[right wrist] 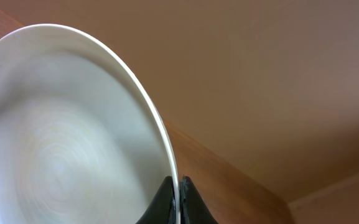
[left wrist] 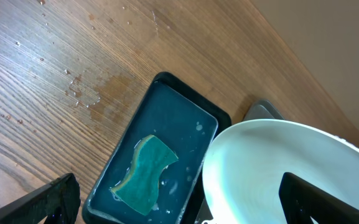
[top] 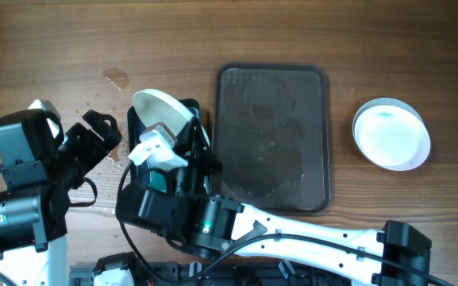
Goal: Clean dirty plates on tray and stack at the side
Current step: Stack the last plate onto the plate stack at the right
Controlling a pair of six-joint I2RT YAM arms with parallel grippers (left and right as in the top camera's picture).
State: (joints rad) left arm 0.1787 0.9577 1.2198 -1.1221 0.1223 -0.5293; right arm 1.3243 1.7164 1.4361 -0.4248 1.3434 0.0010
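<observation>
My right gripper will set the white plate, now tilted over the small black water tray, down on top of the stacked white plates (top: 386,130) beside the dark brown tray.
My right gripper (top: 167,141) is shut on the rim of a white plate (top: 159,109) and holds it tilted on edge over the small black tray of blue water (top: 136,121). In the right wrist view the fingers (right wrist: 177,198) pinch the plate's rim (right wrist: 55,143); the plate's face looks clean. My left gripper (top: 100,133) is open and empty just left of the water tray. The left wrist view shows the plate (left wrist: 279,168) and a green sponge (left wrist: 145,174) lying in the blue water. The dark brown tray (top: 272,79) holds no plates. White plates (top: 391,133) are stacked to its right.
Water drops and a wet patch (top: 117,78) lie on the wooden table behind the water tray, and they also show in the left wrist view (left wrist: 86,93). The right arm (top: 308,234) stretches across the front of the table from the right.
</observation>
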